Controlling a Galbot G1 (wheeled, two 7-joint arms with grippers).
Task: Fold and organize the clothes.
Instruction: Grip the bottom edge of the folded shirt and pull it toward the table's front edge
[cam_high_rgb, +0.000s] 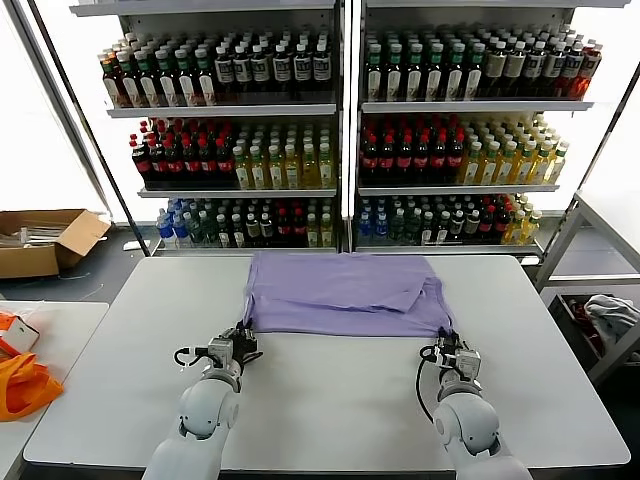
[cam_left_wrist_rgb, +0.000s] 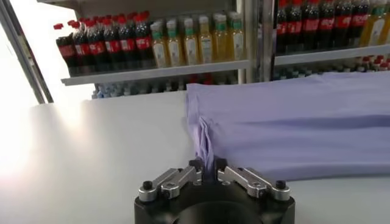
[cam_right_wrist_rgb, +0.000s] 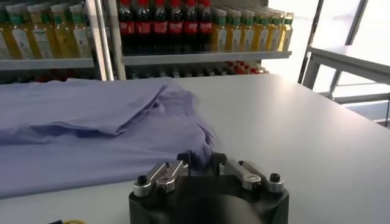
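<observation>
The lavender T-shirt's corner in my left gripper needs to be let go on the bare white table (cam_high_rgb: 238, 398) toward the table's near edge.
The clothes, a plain lavender T-shirt (cam_high_rgb: 345, 292), lie partly folded on the white table (cam_high_rgb: 330, 400), sleeves turned in. My left gripper (cam_high_rgb: 245, 334) is shut on the shirt's near left corner; in the left wrist view a bunched ridge of fabric (cam_left_wrist_rgb: 205, 143) runs up from between the left gripper's (cam_left_wrist_rgb: 208, 168) fingers. My right gripper (cam_high_rgb: 446, 338) is shut on the near right corner, where purple cloth (cam_right_wrist_rgb: 201, 143) is pinched between the right gripper's (cam_right_wrist_rgb: 201, 162) fingers. The printed side is hidden.
Shelves of drink bottles (cam_high_rgb: 340, 130) stand behind the table. An orange cloth bag (cam_high_rgb: 22, 382) lies on a side table at the left, a cardboard box (cam_high_rgb: 45, 240) on the floor beyond it. A grey-white cloth bundle (cam_high_rgb: 610, 315) sits at the right.
</observation>
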